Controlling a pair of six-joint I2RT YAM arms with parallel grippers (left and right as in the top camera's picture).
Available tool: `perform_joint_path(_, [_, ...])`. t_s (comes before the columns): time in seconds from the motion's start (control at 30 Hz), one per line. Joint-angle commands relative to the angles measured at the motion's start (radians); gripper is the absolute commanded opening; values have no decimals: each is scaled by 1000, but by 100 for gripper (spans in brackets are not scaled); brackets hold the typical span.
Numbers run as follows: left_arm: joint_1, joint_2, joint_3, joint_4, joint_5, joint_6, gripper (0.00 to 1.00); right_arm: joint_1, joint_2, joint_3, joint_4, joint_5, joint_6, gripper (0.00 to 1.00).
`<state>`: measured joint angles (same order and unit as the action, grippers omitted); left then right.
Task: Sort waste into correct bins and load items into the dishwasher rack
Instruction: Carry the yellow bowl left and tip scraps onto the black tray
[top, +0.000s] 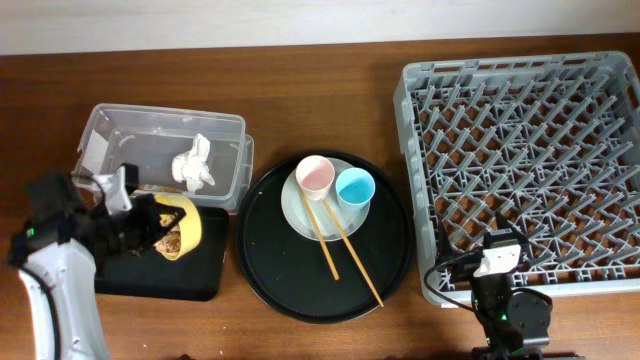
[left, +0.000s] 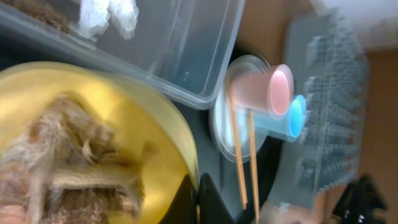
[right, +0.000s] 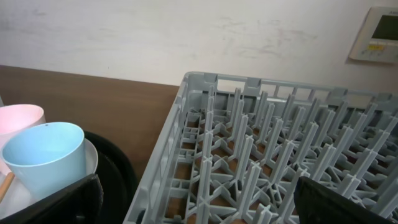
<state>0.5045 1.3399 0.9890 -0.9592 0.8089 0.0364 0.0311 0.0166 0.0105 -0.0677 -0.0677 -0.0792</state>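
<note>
The yellow bowl, now tilted over that tray, will go down in the shallow black tray (top: 188, 262), near the large round tray, from my left gripper.
My left gripper (top: 150, 222) is shut on the rim of the yellow bowl (top: 190, 222), tilted over the shallow black tray (top: 200, 275); brownish food scraps (left: 68, 155) sit in the bowl (left: 124, 112), whose rim is pinched between the fingers (left: 198, 199). The clear tub (top: 225, 130) behind holds a crumpled white tissue (top: 194, 163). The pink cup (top: 315, 175), blue cup (top: 355, 187) and two chopsticks (top: 335, 240) rest on the pale plate (top: 295, 210). My right gripper (top: 500, 262) is open and empty at the grey rack's (top: 520, 75) front-left corner. The gold-brown wrapper is only partly seen in the tub (left: 43, 12).
The plate sits on a large round black tray (top: 270, 270) between the bins and the rack. The rack's peg grid (right: 261, 143) fills the right wrist view, with the blue cup (right: 46, 155) and pink cup (right: 18, 118) at its left.
</note>
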Motion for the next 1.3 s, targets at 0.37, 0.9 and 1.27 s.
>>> perform_joint_path(0.37, [299,-7,-188,122,381,100,0,-6,-4,-5,-5,9,8,99])
perform_joint_path(0.9, [446,28,-190,162,613,117,0,-6,-4,-5,-5,9,8,99])
perform_joint_path(1.27, [529,31,-265,198,765,202,0,-6,-4,-5,-5,9,8,99])
